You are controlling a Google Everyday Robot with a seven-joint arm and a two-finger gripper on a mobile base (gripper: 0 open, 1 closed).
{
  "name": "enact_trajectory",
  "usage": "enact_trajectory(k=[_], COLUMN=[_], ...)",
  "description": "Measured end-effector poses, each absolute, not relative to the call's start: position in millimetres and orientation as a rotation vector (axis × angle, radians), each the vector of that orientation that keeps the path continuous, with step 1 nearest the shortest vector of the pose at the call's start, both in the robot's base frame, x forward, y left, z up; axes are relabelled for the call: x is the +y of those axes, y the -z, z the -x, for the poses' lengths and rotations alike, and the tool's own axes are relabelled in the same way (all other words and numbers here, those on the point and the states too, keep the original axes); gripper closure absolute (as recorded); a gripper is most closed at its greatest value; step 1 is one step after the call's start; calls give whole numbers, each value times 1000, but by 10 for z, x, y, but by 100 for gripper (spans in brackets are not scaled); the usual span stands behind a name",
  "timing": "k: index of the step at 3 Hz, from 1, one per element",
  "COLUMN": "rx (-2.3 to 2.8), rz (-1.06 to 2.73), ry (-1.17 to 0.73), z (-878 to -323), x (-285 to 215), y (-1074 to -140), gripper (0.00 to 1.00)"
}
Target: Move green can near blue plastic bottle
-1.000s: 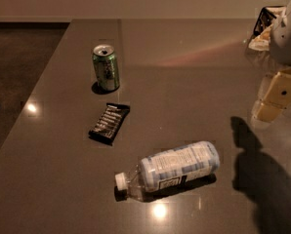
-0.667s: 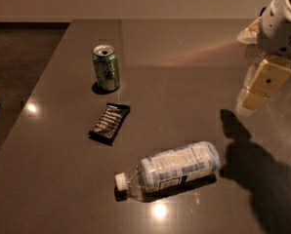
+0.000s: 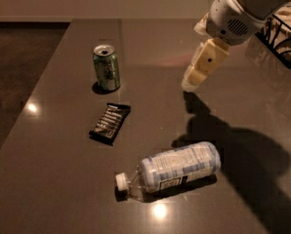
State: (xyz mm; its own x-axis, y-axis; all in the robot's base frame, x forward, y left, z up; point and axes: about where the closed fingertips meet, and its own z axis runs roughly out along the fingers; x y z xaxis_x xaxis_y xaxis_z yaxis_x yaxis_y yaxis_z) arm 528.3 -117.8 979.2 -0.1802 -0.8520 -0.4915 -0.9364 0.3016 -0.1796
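The robot's gripper will close on the upper half of the green can (image 3: 107, 62), below the can's silver top.
The green can (image 3: 106, 68) stands upright on the dark table at the upper left, silver top with pull-tab showing. The blue plastic bottle (image 3: 171, 170) lies on its side near the front, white cap pointing left, pale blue-and-white label up. My gripper (image 3: 193, 82) hangs from the white arm at the upper right, above the table, well to the right of the can and above the bottle. It holds nothing that I can see.
A flat black snack wrapper (image 3: 110, 123) lies between the can and the bottle. A black wire basket (image 3: 282, 33) stands at the far right edge. The table's left edge (image 3: 43, 82) drops off to the floor.
The arm and gripper have moved left and further into view, toward the middle of the table. The can, wrapper and bottle have not moved.
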Motion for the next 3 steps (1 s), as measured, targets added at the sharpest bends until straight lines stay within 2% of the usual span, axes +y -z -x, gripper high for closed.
enact_trajectory(k=[3], rx=[1974], rz=[1479], ry=[-450], z=[-6043], x=[177], y=[-9429], gripper=[0])
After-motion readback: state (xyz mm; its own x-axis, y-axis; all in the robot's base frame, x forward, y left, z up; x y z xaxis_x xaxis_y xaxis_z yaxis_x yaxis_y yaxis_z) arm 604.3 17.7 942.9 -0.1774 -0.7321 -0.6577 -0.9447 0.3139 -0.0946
